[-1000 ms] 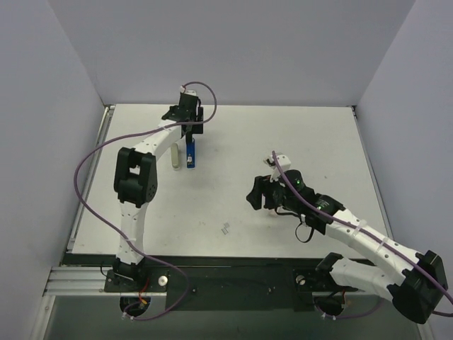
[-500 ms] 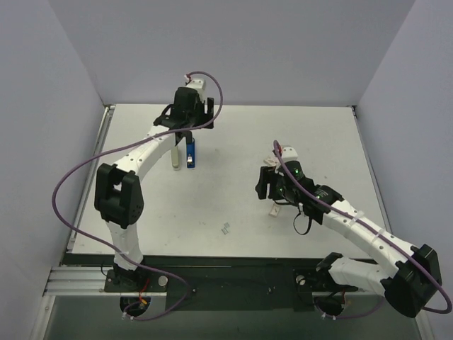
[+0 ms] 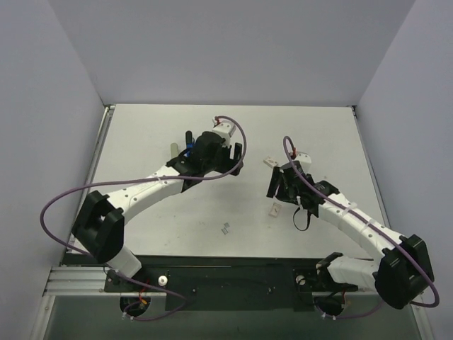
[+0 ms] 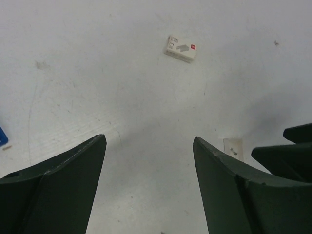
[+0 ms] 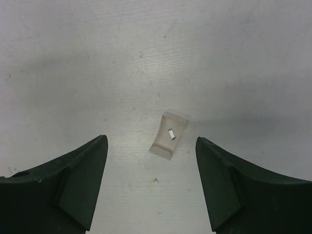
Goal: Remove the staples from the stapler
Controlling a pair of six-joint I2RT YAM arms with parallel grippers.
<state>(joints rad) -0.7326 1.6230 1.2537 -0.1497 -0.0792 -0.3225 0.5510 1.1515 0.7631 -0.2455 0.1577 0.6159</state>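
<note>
Next, I move my right gripper to the front piece of the staple strip (image 3: 225, 231), closest to the table's front edge, and close it there.
The blue stapler (image 3: 188, 151) lies on the table at the back left, partly hidden behind my left arm; only a blue corner (image 4: 2, 136) shows at the left edge of the left wrist view. My left gripper (image 3: 238, 160) (image 4: 148, 139) is open and empty, to the right of the stapler and apart from it. My right gripper (image 3: 272, 185) (image 5: 151, 139) is open and empty, low over a small translucent tray (image 5: 169, 135) (image 3: 274, 210) that holds one tiny silver staple bit (image 5: 171, 133). A short staple strip (image 3: 226, 228) lies near the front.
A small white staple box (image 3: 270, 161) (image 4: 181, 48) lies between the two grippers. A pale upright piece (image 3: 175, 147) stands left of the stapler. The right gripper's dark body (image 4: 292, 151) shows beside the tray (image 4: 233, 146) in the left wrist view.
My left arm has swung from the stapler at the back left toward the centre, leaving the stapler on the table. My right gripper has shifted slightly back and right.
</note>
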